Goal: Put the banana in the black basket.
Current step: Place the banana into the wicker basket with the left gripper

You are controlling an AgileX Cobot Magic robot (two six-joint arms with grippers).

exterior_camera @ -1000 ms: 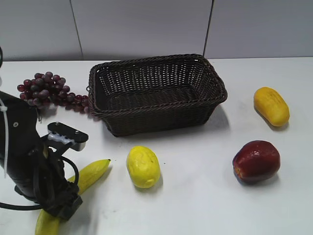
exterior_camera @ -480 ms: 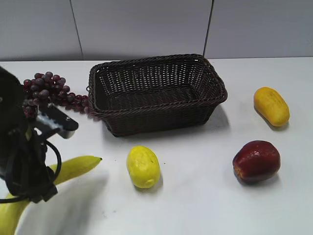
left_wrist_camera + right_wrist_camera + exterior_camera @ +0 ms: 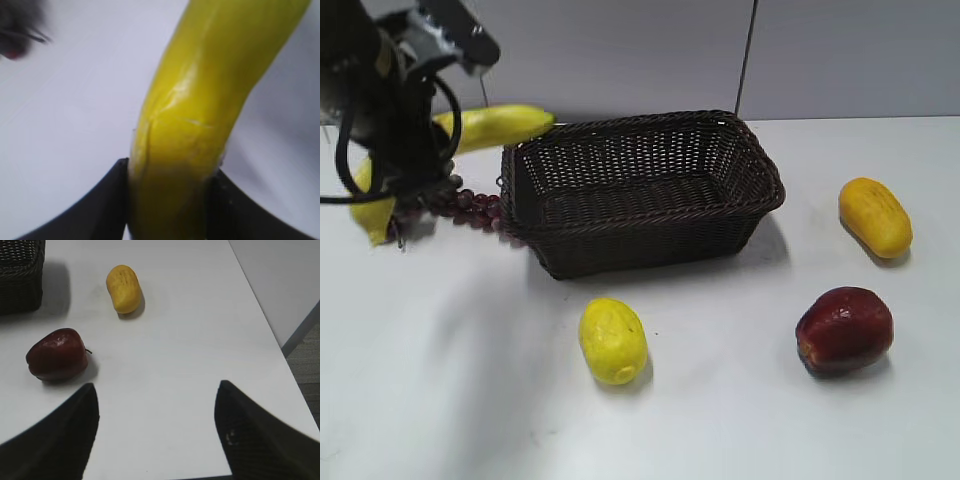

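Next, my left gripper lets go of the banana above the black basket [image 3: 631, 188], so that it will drop to the bottom, lengthwise along the back side.
My left gripper [image 3: 405, 150] is shut on the long yellow banana [image 3: 500, 124] and holds it in the air at the upper left, left of the black basket [image 3: 760, 165]. The banana's tip points toward the basket's left rim. In the left wrist view the banana [image 3: 210, 100] fills the space between the two black fingers [image 3: 167, 200]. The basket is a large dark woven one, with nothing in it. My right gripper [image 3: 157, 425] is open and empty above bare table near the right edge. It is out of the exterior view.
Purple grapes [image 3: 470, 205] lie left of the basket, partly behind my left arm. A short oval yellow fruit [image 3: 612, 340] lies in front of the basket. A dark red apple [image 3: 844, 329] and an orange-yellow oblong fruit [image 3: 874, 216] lie at the right, also in the right wrist view [image 3: 56, 354] [image 3: 123, 288].
My left gripper has lifted the banana off the table at the front left and carried it up and back, to a spot beside the basket's left end.
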